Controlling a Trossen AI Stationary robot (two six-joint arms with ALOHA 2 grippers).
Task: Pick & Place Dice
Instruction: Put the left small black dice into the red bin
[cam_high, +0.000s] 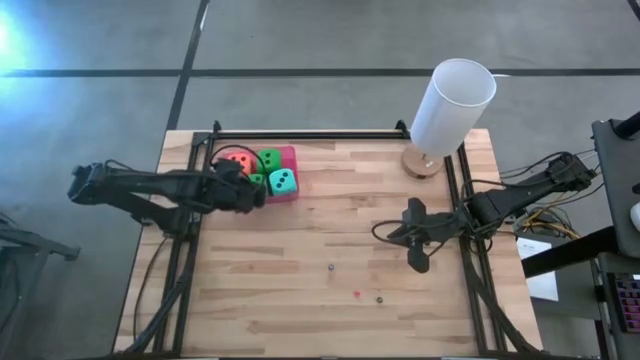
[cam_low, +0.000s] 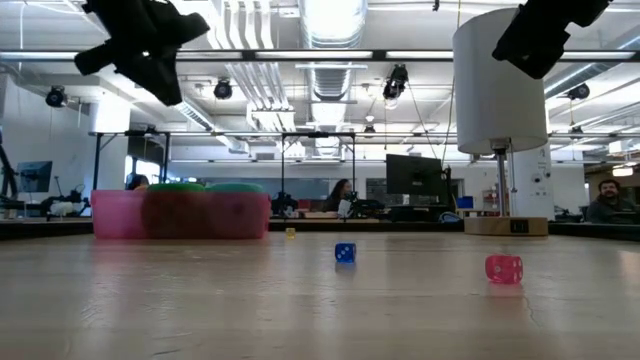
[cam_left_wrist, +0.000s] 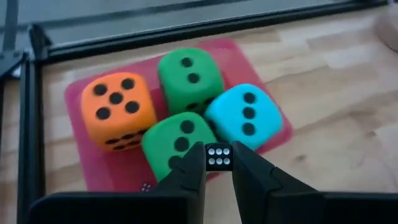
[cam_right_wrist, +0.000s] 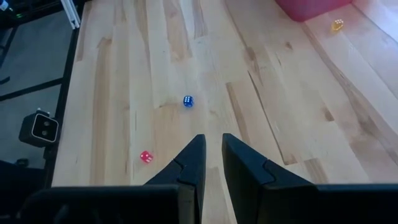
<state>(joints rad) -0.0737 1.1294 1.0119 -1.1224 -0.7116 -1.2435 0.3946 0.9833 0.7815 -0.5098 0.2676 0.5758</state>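
The left gripper needs to release the tiny black die on the pink tray (cam_high: 242, 193) (cam_left_wrist: 132, 183) between the orange die and the near edge of the tray.
Four soft dice sit in a pink tray (cam_left_wrist: 245, 59) at the table's far left: an orange die (cam_left_wrist: 117, 111), two green dice (cam_left_wrist: 189, 73) (cam_left_wrist: 177, 142) and a teal die (cam_left_wrist: 245, 117). My left gripper (cam_left_wrist: 217, 163) hangs above the tray's near edge, shut on a tiny black die (cam_left_wrist: 219, 155) with white pips. In the high view my left gripper (cam_high: 250, 192) covers the tray's left part. My right gripper (cam_right_wrist: 211, 146) is slightly open and empty, above the bare wood at mid right (cam_high: 418, 260). My left gripper pinches the tiny black die by two opposite faces (cam_left_wrist: 209, 157) between its fingertips. The fingers slant down toward the tray. The die is lifted clear, its six-pip face turned back toward the wrist, and it sits in front of the nearer green die.
A small blue die (cam_right_wrist: 188, 101) and a small red die (cam_right_wrist: 145, 157) lie on the wood near the table's middle. A small yellow die (cam_right_wrist: 337, 25) lies near the tray. A white-shaded lamp (cam_high: 452, 100) on a wooden base (cam_high: 422, 163) stands at the far right. Black rails (cam_high: 300, 133) edge the table.
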